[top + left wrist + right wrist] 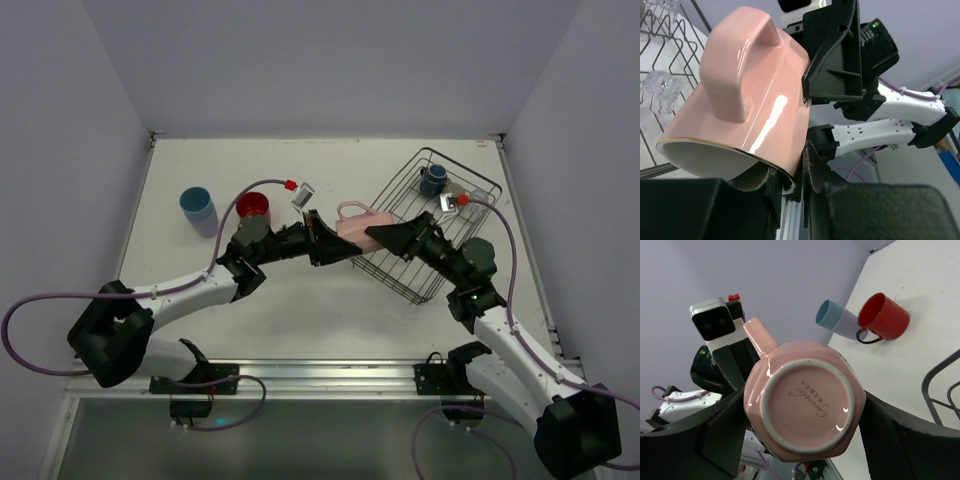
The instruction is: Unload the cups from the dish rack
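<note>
Next, I release the pale pink mug with my left gripper on the table (296, 212) beside the red cup, on its rack-facing side. The mug now hangs between both grippers.
A pale pink mug (355, 228) with a handle hangs in the air between both grippers, over the left edge of the black wire dish rack (420, 272). My left gripper (325, 240) is shut on its rim wall, one finger inside and one outside (795, 170). My right gripper (385, 238) is shut across the mug's sides, with the mug's base facing its camera (805, 400). A dark blue cup (432, 180) stands in the rack's far corner. A red cup (252, 207) and a light blue cup (197, 207) stand on the table at the left. An olive-grey mug stands in the rack just right of the dark blue cup, partly hidden.
The rack sits turned at an angle at the right of the white table (330, 310), close to the right wall. Clear glass pieces (660, 85) sit among the rack wires in the left wrist view. The red and light blue cups also show in the right wrist view (885, 317).
</note>
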### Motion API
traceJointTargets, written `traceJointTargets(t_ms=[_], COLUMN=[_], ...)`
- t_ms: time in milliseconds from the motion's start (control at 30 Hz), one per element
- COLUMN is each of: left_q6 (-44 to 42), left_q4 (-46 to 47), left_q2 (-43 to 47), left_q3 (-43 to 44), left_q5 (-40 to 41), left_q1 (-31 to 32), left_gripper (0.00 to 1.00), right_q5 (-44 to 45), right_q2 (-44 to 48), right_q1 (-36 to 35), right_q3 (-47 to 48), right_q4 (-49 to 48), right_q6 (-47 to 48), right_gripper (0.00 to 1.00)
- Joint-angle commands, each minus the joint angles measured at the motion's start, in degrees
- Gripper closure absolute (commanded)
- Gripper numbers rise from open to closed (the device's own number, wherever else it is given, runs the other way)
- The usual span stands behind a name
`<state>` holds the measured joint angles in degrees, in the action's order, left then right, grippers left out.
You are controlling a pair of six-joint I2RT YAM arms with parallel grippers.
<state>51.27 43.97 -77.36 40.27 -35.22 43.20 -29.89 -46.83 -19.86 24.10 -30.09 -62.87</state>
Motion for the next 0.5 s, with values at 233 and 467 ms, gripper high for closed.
traceJointTargets(t_ms=[233,467], left_q6=[-1.3,-10.8], left_q4=[9.1,-2.1], left_q2=[1.7,11.7], left_q3=[1.1,-0.4], left_q5=[1.6,1.3], left_q1=[1.4,1.3], left_gripper=[1.00,1.00], right_q5=[1.1,4.8], right_q2=[-2.1,1.3], right_q1=[-4.8,-3.2], right_q3=[-1.0,1.8], right_q4=[-6.2,3.5], right_q6=[-0.1,5.4], right_gripper=[0.24,0.01])
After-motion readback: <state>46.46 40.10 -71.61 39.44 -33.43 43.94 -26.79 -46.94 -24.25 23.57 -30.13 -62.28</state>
